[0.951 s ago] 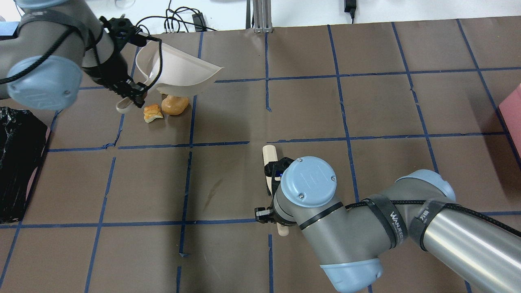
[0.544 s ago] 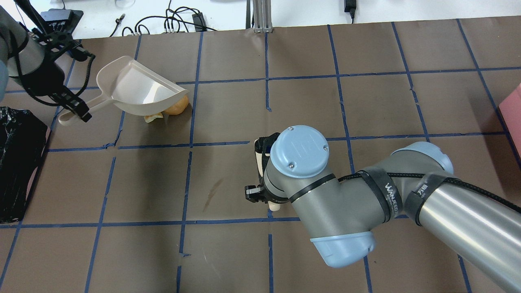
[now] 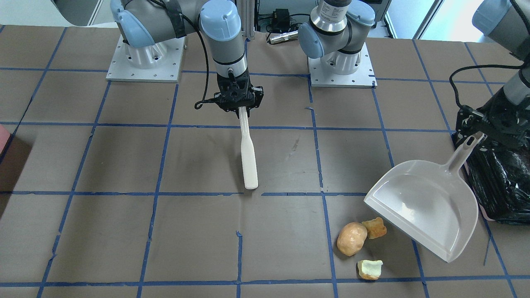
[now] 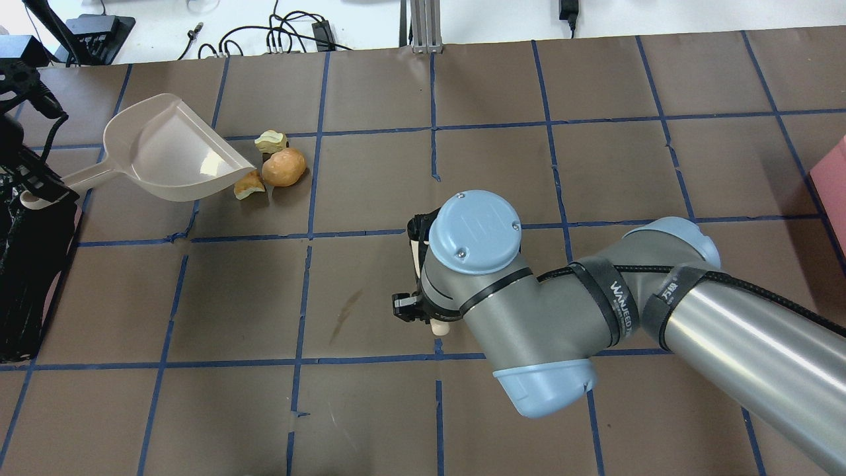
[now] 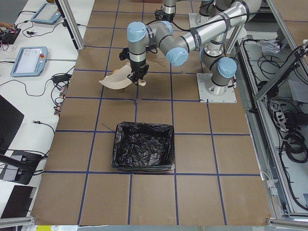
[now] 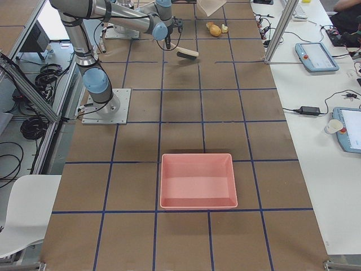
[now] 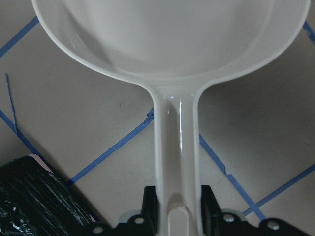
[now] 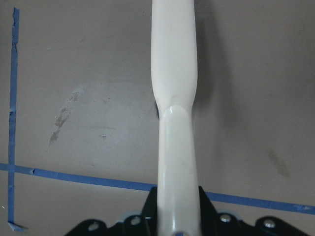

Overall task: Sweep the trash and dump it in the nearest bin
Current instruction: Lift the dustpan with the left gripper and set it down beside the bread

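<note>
The white brush's head hangs steeply down from my right gripper, so next I lay the brush down flat on its bristles, then grip its handle (image 3: 244,122) before I sweep.
Three scraps of trash lie together: a tan potato-like lump (image 3: 352,238) (image 4: 283,166), an orange-brown chunk (image 3: 374,227) (image 4: 249,184) and a pale bitten piece (image 3: 370,269) (image 4: 271,141). The white dustpan (image 3: 426,207) (image 4: 165,149) is empty, its lip just beside the orange chunk. My left gripper (image 3: 476,138) (image 7: 178,216) is shut on the dustpan's handle, over the edge of the black-lined bin (image 3: 501,182) (image 5: 143,147). My right gripper (image 3: 239,103) (image 8: 177,216) is shut on a white brush (image 3: 248,161) (image 8: 174,73) mid-table, well away from the trash.
A pink tray (image 6: 197,180) (image 4: 834,192) sits at the table's far end on my right. Blue tape lines grid the brown table (image 4: 370,410). Cables and devices (image 4: 291,33) lie beyond the far edge. The arm bases (image 3: 339,66) stand at the near side.
My left arm has swung the dustpan off the scraps and toward the bin, uncovering all three. My right arm has shifted the brush a little forward and left.
</note>
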### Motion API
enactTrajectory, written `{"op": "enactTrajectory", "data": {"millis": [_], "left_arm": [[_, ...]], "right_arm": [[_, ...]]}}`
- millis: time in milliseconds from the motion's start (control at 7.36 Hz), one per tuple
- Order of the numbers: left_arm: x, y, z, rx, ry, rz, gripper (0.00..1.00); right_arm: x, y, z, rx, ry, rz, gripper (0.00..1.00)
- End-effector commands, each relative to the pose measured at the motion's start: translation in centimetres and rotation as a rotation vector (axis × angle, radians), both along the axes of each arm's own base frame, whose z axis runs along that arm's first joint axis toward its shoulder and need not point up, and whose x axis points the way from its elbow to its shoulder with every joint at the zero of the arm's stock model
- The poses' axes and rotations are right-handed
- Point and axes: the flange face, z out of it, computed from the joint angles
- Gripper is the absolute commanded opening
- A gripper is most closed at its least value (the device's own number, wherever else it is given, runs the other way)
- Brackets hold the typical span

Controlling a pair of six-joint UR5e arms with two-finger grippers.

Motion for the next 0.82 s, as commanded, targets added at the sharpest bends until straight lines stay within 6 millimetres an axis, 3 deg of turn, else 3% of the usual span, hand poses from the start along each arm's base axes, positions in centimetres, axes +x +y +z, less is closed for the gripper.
{"op": "enactTrajectory", "data": {"millis": [0, 408, 544, 679], "left_arm": [[5.0, 0.3, -2.3, 0.013, -0.014, -0.186, 0.00], [6.7, -2.1, -5.4, 0.020, -0.020, -0.421, 0.00], [7.2, -2.4, -6.7, 0.044, -0.015, -0.489, 0.00], [7.9, -3.1, -7.5, 0.067, -0.019, -0.518, 0.00]], "right_arm": [[-0.9, 2.2, -2.5, 0.056, 0.032, -0.009, 0.28], [-0.9, 2.6, -3.3, 0.087, 0.044, -0.036, 0.31], [-1.0, 2.8, -3.4, 0.100, 0.051, -0.053, 0.46], [-1.0, 3.0, -3.5, 0.117, 0.061, -0.053, 0.54]]}}
